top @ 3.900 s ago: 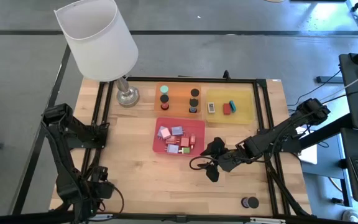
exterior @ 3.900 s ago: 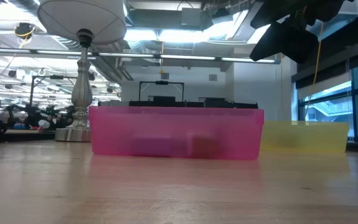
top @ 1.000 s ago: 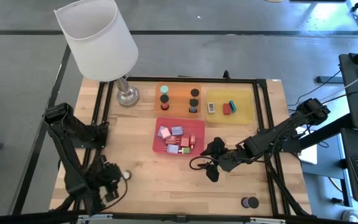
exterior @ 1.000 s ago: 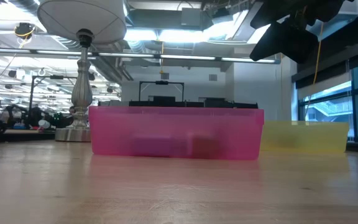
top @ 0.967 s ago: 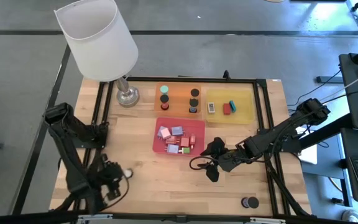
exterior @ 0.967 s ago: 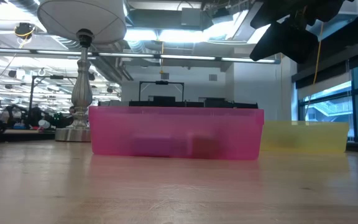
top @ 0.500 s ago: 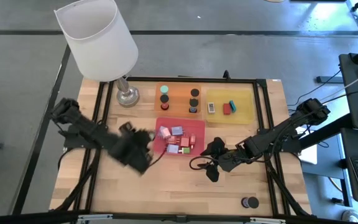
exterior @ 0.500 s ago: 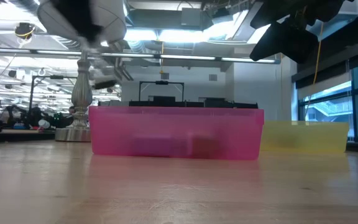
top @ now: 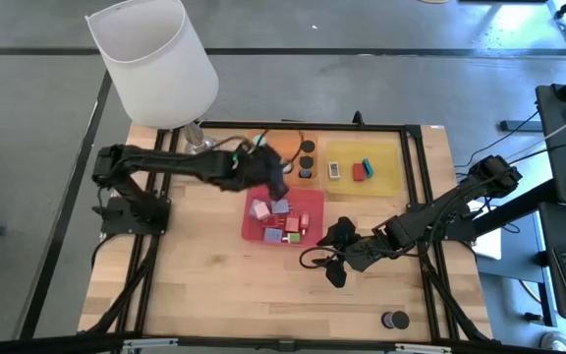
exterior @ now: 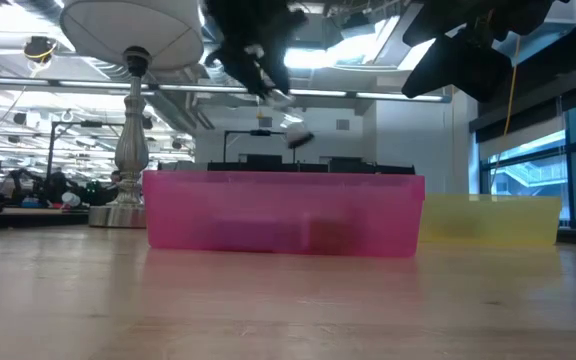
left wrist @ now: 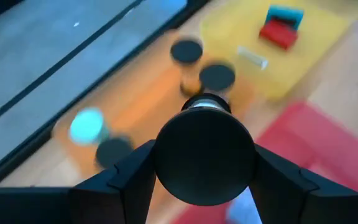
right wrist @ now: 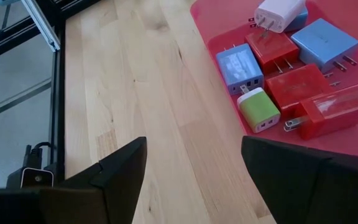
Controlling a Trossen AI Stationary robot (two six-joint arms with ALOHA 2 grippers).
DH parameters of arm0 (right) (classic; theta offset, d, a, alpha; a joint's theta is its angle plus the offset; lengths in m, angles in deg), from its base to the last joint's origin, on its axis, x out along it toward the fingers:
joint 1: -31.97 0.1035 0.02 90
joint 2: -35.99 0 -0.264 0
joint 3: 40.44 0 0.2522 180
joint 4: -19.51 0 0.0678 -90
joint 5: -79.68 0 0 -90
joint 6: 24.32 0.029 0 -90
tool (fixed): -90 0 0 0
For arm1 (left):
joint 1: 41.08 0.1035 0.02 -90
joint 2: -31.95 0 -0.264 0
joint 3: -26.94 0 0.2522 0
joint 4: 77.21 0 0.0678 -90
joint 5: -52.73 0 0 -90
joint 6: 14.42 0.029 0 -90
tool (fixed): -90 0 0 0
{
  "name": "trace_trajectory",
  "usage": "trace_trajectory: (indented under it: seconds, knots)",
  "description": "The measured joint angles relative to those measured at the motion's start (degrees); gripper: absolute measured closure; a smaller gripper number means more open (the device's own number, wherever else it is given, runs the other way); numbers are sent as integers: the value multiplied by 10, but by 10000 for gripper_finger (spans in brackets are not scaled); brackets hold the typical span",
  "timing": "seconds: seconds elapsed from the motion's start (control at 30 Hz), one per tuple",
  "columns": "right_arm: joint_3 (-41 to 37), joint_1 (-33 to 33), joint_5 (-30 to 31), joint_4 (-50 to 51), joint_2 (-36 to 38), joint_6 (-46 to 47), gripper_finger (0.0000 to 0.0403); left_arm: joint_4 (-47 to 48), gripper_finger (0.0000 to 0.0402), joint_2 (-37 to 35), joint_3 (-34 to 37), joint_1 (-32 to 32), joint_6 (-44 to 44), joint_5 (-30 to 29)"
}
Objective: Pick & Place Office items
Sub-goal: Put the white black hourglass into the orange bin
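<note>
My left gripper is holding the white and black hourglass. It will let go of it in the orange tray [top: 277, 154] [left wrist: 146, 118], between the teal lid and the paired black-capped hourglasses.
My left gripper [top: 279, 183] hangs over the orange tray [top: 259, 139], shut on a white and black hourglass [left wrist: 204, 155]. More black-capped hourglasses [top: 308, 147] stand in that tray. The red tray [top: 310, 210] holds red, blue, green and white plug-in chargers [right wrist: 272, 68]. A white, a red and a teal piece [top: 360, 169] lie in the yellow tray [top: 389, 155]. My right gripper [top: 334, 271] stands open over bare wood, just right of the red tray's near corner. One black-capped hourglass [top: 394, 321] rests on the table near its near right corner. My left gripper pinches the white and black hourglass by its sides between the two fingers [left wrist: 135, 180]. Its flat round end [left wrist: 204, 140] faces the wrist camera. The fingers slant downward over the orange tray. The hourglass is lifted clear of tray and table.
A lamp with a white shade [top: 155, 64] and metal base [exterior: 128, 150] stands at the far left corner, next to the orange tray. A black frame [top: 421, 197] runs around the table. Bare wood lies along the near side.
My left arm has swung from the table's near left corner up and toward the far edge and right. It passed the red tray's left side and now reaches over the orange tray. My right gripper has kept still.
</note>
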Motion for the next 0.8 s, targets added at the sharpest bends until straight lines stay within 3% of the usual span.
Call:
trace_trajectory:
  seconds: [0.17, 0.37, 0.63, 0.8]
  knots:
    - [0, 0, 0, -3, 0, 0, 138, -92, 185, 50, 0, 69, 66, 61]
    - [0, 0, -1, -6, 0, 0, 138, -101, 185, 96, 0, 140, 86, 112]
    - [0, 0, -1, -3, 0, -4, 138, -87, 185, 111, 1, 200, 95, 132]
    - [0, 0, 1, -2, 0, -54, 138, -100, 185, 123, 0, 213, 121, 132]
